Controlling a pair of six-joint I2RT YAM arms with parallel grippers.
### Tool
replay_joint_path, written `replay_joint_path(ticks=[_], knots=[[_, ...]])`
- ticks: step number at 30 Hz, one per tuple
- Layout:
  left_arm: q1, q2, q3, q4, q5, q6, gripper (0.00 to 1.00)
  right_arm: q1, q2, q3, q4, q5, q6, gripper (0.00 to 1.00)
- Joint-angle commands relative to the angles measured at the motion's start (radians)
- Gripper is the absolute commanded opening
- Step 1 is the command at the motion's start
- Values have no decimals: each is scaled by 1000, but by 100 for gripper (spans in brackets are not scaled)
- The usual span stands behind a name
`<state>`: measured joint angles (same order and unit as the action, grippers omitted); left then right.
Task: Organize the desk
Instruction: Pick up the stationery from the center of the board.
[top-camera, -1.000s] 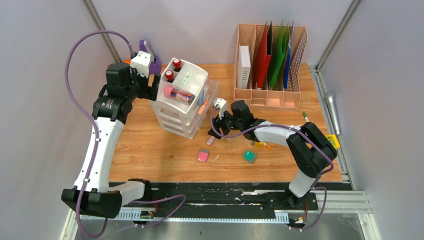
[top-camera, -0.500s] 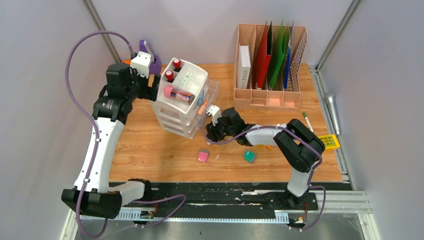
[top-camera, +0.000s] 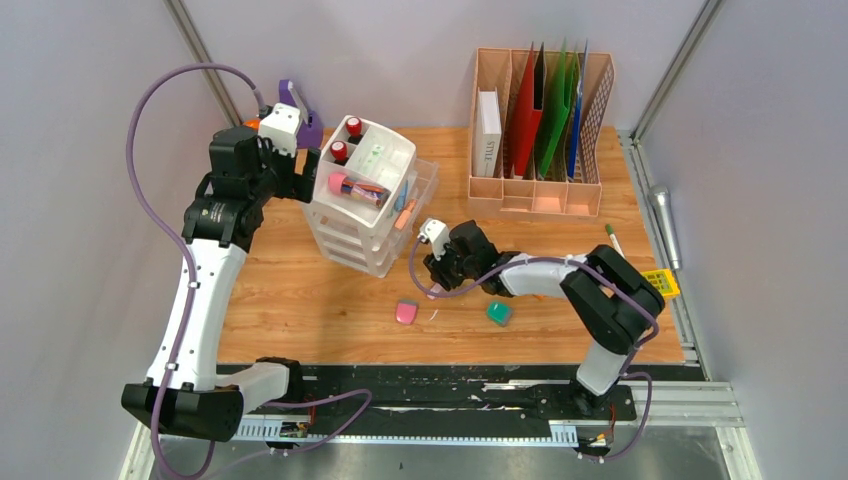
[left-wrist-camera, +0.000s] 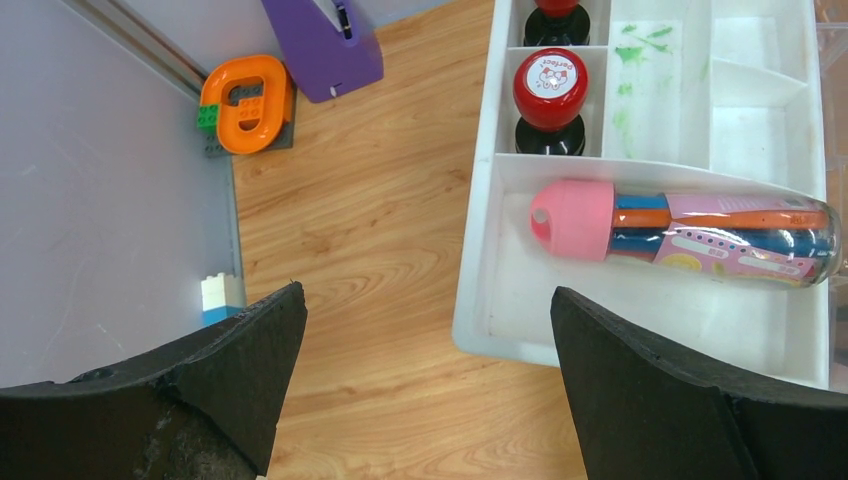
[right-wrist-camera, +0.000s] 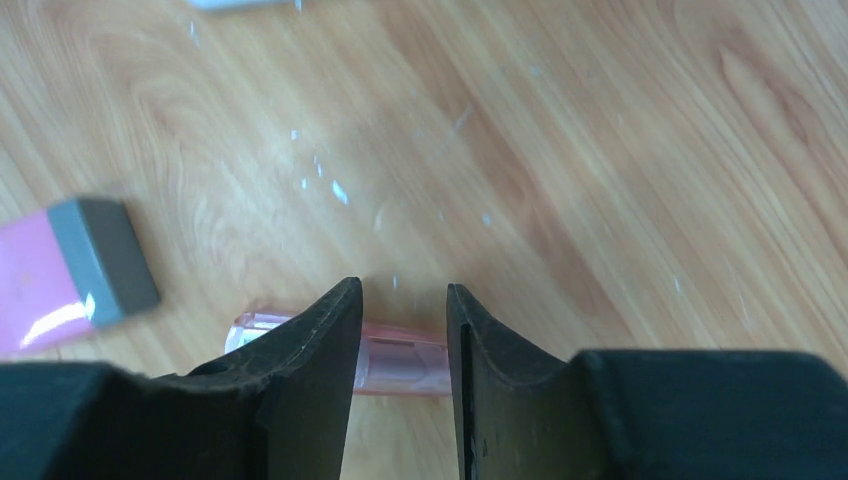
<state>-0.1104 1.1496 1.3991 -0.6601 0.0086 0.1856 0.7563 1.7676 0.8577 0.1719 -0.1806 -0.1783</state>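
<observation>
My right gripper should open wider and turn to grip the tube's long sides (right-wrist-camera: 405, 390), as the pink tube lies crosswise under its nearly closed fingers.
The desk (top-camera: 300, 290) is a light wood-grain top. My right gripper (top-camera: 436, 280) is low over it, in front of the white drawer unit (top-camera: 365, 200). In the right wrist view the right gripper (right-wrist-camera: 400, 290) stands narrowly open. A small pink translucent tube (right-wrist-camera: 400, 355) lies crosswise on the wood under its fingers, its left end showing past the left finger. My left gripper (left-wrist-camera: 425, 295) is wide open and holds nothing. It hovers at the left edge of the unit's top tray (left-wrist-camera: 480, 320), which holds a pink-capped pen tube (left-wrist-camera: 690, 225) and red stamps (left-wrist-camera: 550, 85).
A pink eraser (top-camera: 406, 311) and a green block (top-camera: 499, 312) lie near the front. A tan file rack (top-camera: 540, 125) stands at the back right. A marker (top-camera: 612, 240) and a yellow item (top-camera: 662, 282) lie at the right edge, a purple object (left-wrist-camera: 325, 45) and an orange brick (left-wrist-camera: 245, 100) at the back left.
My right gripper has come down toward the front over the pink tube, and its jaws have narrowed. The left arm has stayed put.
</observation>
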Motion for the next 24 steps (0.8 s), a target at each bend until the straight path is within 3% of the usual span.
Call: replay_joint_path(ticks=[1,4,7,12,14,24], knots=[[4,-26,2,35,19,-1,100,-8,-142,-57,-93,63,-100,37],[4,-27,-1,34,27,-3,100,-28,-229,-80,-154,74,-133,38],[4,-27,0,32,34,-4,100,-37,-313,-80,-249,30,-180,47],[5,-26,-1,34,35,-3,100,-35,-373,-19,-454,-171,-345,84],[5,-22,-1,36,35,-4,100,-36,-354,14,-519,-206,-415,93],[5,-12,0,34,32,2,100,-12,-131,179,-599,-215,-629,97]])
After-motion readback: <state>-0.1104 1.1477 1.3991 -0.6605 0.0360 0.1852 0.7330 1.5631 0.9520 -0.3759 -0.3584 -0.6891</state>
